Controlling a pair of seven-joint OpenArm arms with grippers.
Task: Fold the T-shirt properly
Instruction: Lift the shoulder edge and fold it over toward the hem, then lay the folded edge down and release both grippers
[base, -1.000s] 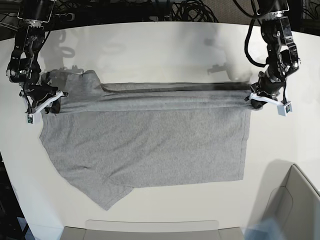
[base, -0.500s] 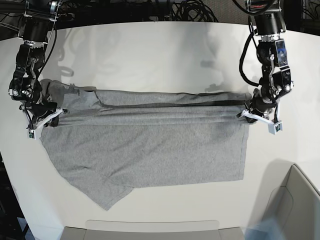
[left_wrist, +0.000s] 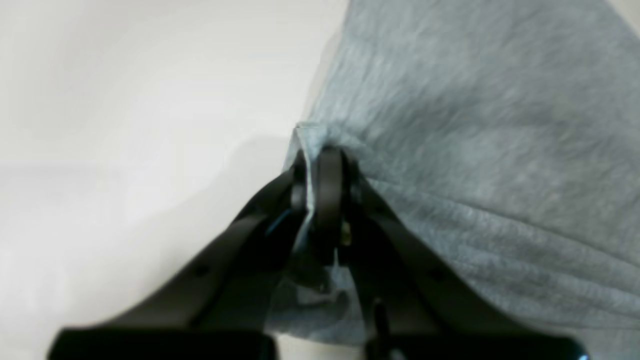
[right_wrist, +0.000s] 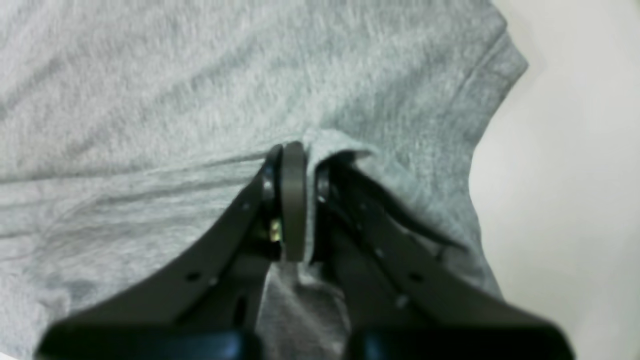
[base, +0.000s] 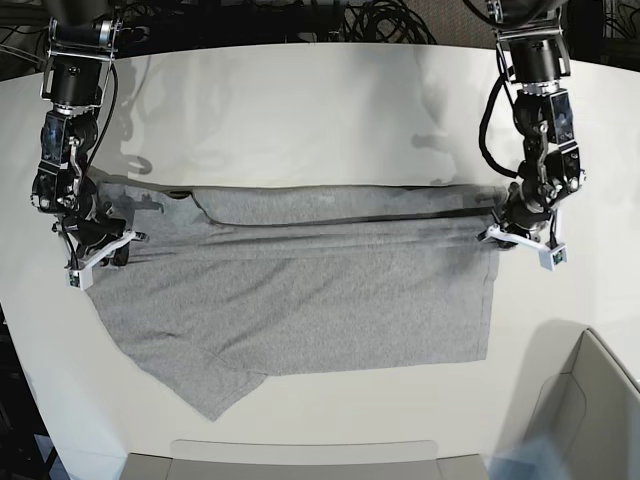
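Observation:
The doubled-over flap is held by its loose edge in my left gripper, so next I open it, grab the T-shirt's folded near edge (base: 486, 190) and pull the T-shirt farther back.
The heather-grey T-shirt (base: 300, 300) lies spread on the white table (base: 320, 110), plain side up, with no lettering showing. Its far edge is doubled over and stretched taut between my two grippers. My left gripper (base: 500, 232), on the right of the base view, is shut on the shirt's right end. In the left wrist view the left gripper (left_wrist: 316, 162) pinches a fold of the grey cloth (left_wrist: 475, 125). My right gripper (base: 110, 245), on the left of the base view, is shut on the sleeve end. In the right wrist view the right gripper (right_wrist: 300, 160) pinches the cloth (right_wrist: 150, 90).
A grey bin (base: 590, 400) stands at the near right corner. A pale tray edge (base: 300, 455) runs along the table's front. Black cables (base: 380, 20) lie behind the table's far edge. One sleeve (base: 215, 390) points towards the front left.
Both grippers have moved towards the near side with the held edge. The folded band now lies further over the shirt's body and lower.

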